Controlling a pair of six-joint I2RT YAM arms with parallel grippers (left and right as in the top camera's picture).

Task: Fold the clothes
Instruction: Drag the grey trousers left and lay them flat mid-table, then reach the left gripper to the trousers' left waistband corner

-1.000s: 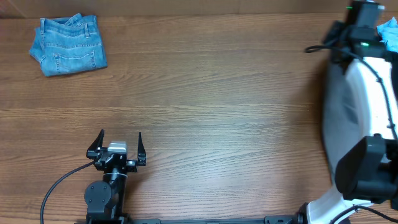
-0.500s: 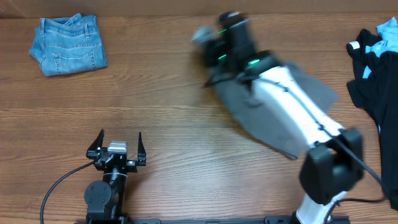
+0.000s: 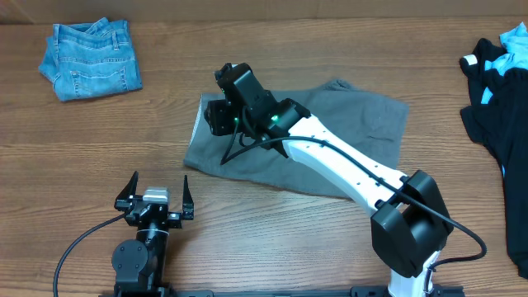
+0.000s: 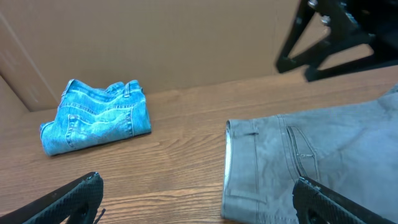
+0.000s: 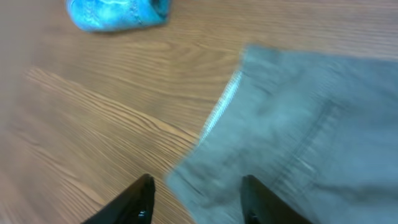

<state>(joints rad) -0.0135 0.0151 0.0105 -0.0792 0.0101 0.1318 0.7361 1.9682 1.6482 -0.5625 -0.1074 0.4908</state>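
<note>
Next, my left gripper should go to the middle of the waistband (image 3: 195,135) (image 4: 228,167) on the grey trousers and close there.
The grey trousers (image 3: 338,136) lie spread flat in the middle of the table, waistband end to the left. My right gripper (image 3: 218,115) hovers over their left edge. In the right wrist view (image 5: 196,198) its jaws stand apart, with the blurred grey cloth (image 5: 311,124) beneath them and nothing held. My left gripper (image 3: 158,191) is open and empty near the front edge, short of the trousers (image 4: 298,155). A folded light-blue denim piece (image 3: 89,58) lies at the back left. A black-and-cyan garment (image 3: 495,78) lies at the right edge.
The right arm's white link (image 3: 346,165) reaches diagonally over the trousers. The denim piece also shows in the left wrist view (image 4: 96,121) and in the right wrist view (image 5: 115,12). A brown wall (image 4: 186,43) stands behind the table.
My right arm swung from the far right to the table's middle, carrying the grey trousers, which now lie spread flat. The left arm has not moved.
</note>
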